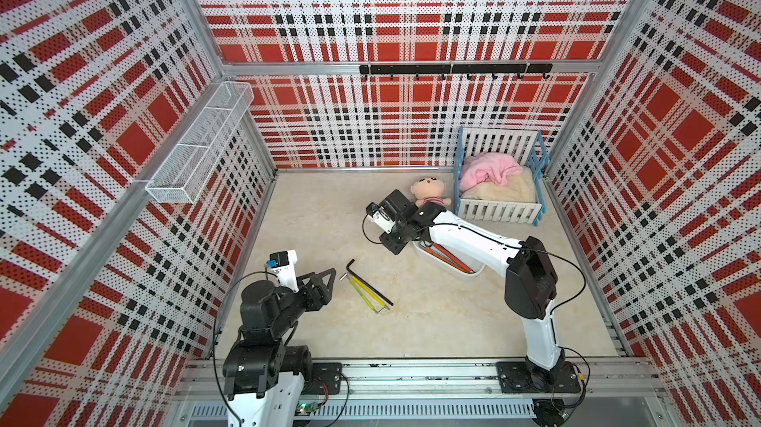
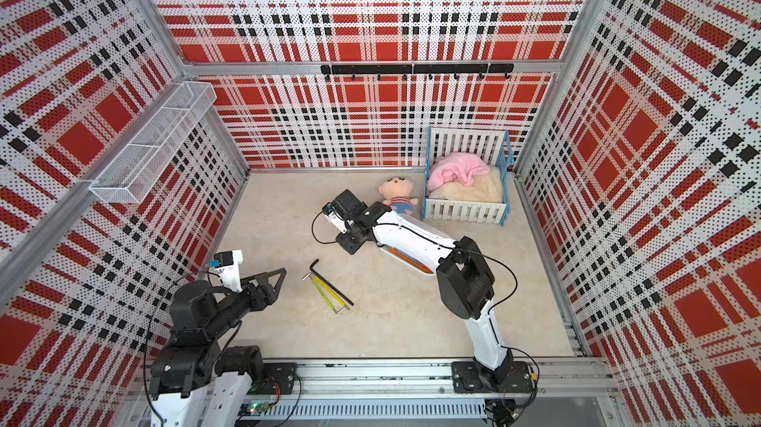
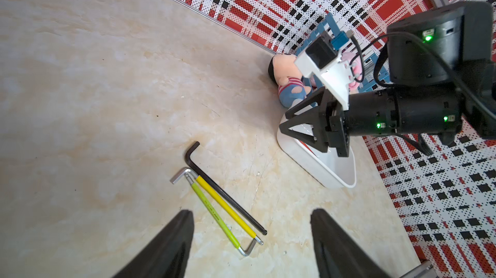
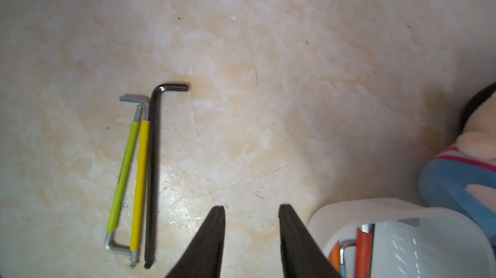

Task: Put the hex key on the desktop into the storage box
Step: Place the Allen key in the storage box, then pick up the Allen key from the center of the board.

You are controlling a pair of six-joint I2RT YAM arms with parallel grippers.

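Note:
The black hex key is next for my right gripper, which should go to it and close on the key's long arm [image 1: 362, 279] [image 4: 154, 137], near the bend.
Three hex keys lie side by side on the desktop [image 1: 329, 219]: a black one [image 1: 369, 283], a yellow-sleeved one [image 1: 370, 290] and a lime-green one [image 1: 362, 295]. The left wrist view shows the black key [image 3: 225, 190], the right wrist view shows it too [image 4: 153, 172]. The white storage box [image 1: 465, 274] sits right of them, partly under my right arm, with several coloured hex keys [image 1: 449, 258] inside. My left gripper [image 3: 251, 211] stands open just left of the keys, holding nothing. My right gripper [image 4: 251, 207] hangs open and empty beside the box's far end [image 4: 349, 215].
A plush doll [image 1: 428, 192] lies behind the box, next to a blue-framed toy crib [image 1: 498, 210] with a pink blanket. A white wire basket [image 1: 197, 149] hangs on the left wall. A black hook rail [image 1: 453, 69] runs along the back wall.

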